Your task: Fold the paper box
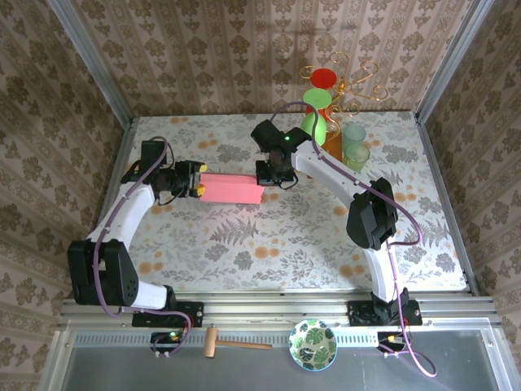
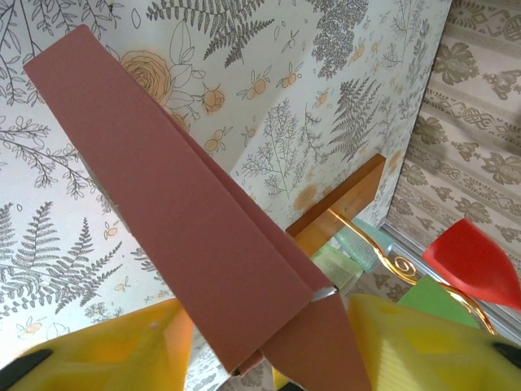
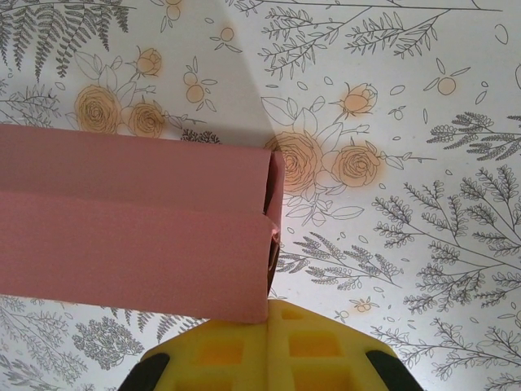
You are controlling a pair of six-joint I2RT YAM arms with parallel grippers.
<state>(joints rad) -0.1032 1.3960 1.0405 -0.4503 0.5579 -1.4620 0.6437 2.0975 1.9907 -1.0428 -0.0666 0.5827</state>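
The shut fingers of my right gripper only touch the side of the paper box by its gaping end, so I should back away, open and pinch the paper box's corner (image 3: 260, 312) from that end.
The pink paper box (image 1: 231, 188) rests folded into a long shallow rectangle on the flowered table, between my two grippers. My left gripper (image 1: 198, 182) straddles its left end. In the left wrist view the box (image 2: 187, 212) runs away from the camera, its near end and a loose flap between the yellow fingers (image 2: 122, 350), which sit against both sides; this gripper (image 2: 273, 358) is shut on it. My right gripper (image 1: 262, 173) is at the right end. In the right wrist view its tips (image 3: 270, 308) are shut together, empty, touching the near corner of the box (image 3: 130, 220).
An orange-brown wooden block (image 2: 338, 208) stands at the back right beside green cups (image 1: 319, 122), teal cups (image 1: 354, 142) and a gold wire stand (image 1: 358, 81) with a red disc. A wooden mallet (image 1: 232, 344) and a leaf-patterned bowl (image 1: 313, 344) lie at the near rail. Patterned walls enclose the table.
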